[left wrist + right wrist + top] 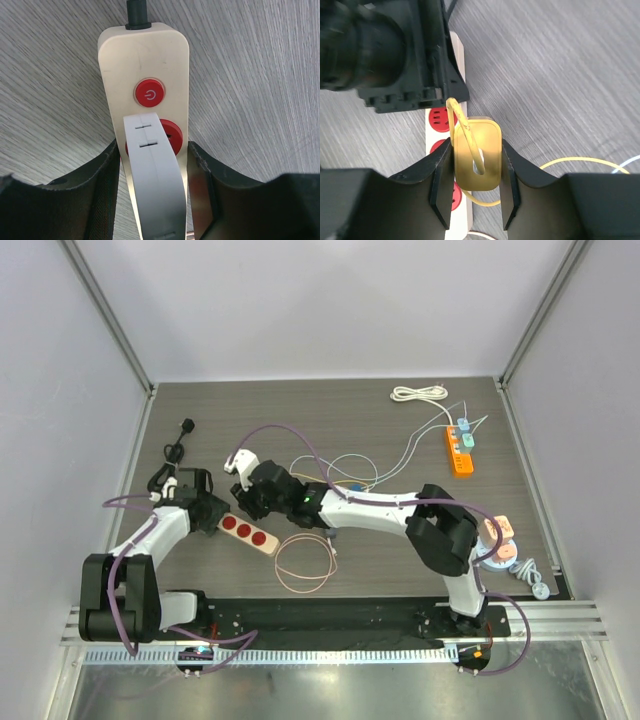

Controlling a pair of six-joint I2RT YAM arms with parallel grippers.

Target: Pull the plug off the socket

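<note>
My left gripper is holding the sides of the socket strip around the grey plug. My right gripper needs to hold the socket strip while my left gripper takes the plug (pixel 154 172).
A cream power strip (pixel 250 533) with four red sockets lies at the left-middle of the table. My left gripper (pixel 207 512) is shut on its switch end. In the left wrist view the fingers (pixel 107 190) press both long sides of the strip (pixel 142 60), just below its red power button (pixel 149 93). My right gripper (pixel 248 498) is shut on a gold plug (pixel 476 155) with a yellow cable (pixel 462 125). It holds the plug just above the strip (pixel 436 145), offset to the strip's right edge. A grey-white plug sits on the red socket nearest the switch.
An orange power strip (pixel 460 450) with plugs and thin cables lies at the back right. A white cable coil (pixel 418 394) is behind it. A black cord (pixel 178 445) is at the far left. A pink cable loop (pixel 305 565) lies in front, and a round power strip with peach plugs is at the right edge.
</note>
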